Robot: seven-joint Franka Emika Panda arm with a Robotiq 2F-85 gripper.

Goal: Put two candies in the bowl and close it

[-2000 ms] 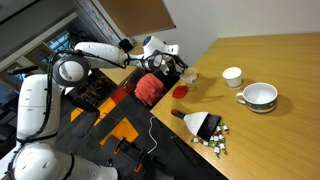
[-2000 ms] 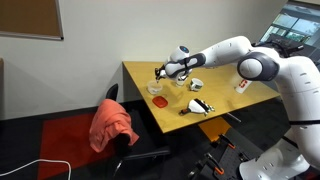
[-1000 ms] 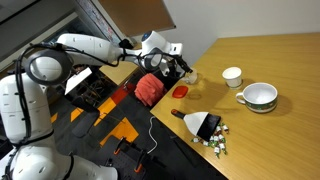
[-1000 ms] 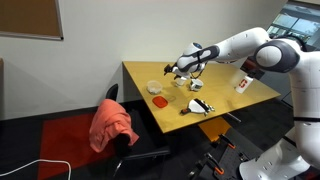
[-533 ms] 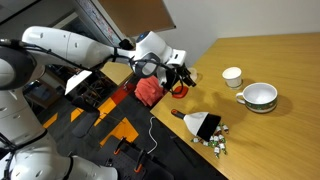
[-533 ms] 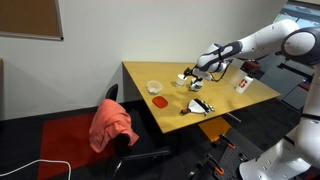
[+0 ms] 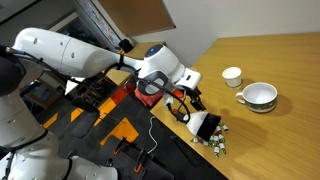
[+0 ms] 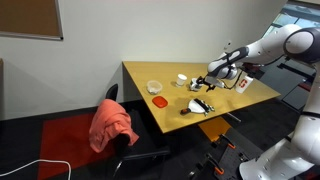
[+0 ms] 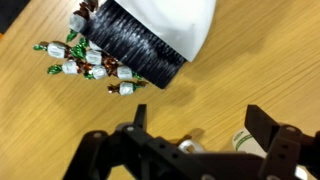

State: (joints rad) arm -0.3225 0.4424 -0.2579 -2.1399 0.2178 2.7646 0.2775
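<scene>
My gripper should close next on the middle of the outermost candy [image 7: 224, 127] [image 9: 126, 88], the one nearest my gripper beside the black bristles of the brush.
Several tiny wrapped candies [image 9: 88, 63] lie in a loose heap on the wooden table, beside a black-bristled brush [image 9: 150, 35]; they also show as the candies [image 7: 216, 143] by the brush [image 7: 204, 125]. My gripper [image 9: 200, 112] hangs open well above the table next to them, with nothing between its fingers. A white and green cup peeks out below the right finger. In an exterior view the gripper [image 7: 188, 103] is close to the brush. The small round bowl [image 8: 154, 87] and its flat red lid [image 8: 159, 101] sit apart at the far end of the table.
A small white cup [image 7: 232, 76] and a larger white cup with a green rim [image 7: 258, 96] stand behind the brush. A white bottle stands near the table's far edge. A chair draped in red cloth [image 8: 113, 123] stands beside the table.
The arm has swung away from the bowl and red lid and across the table to the brush and candies. The jaws stayed open and empty.
</scene>
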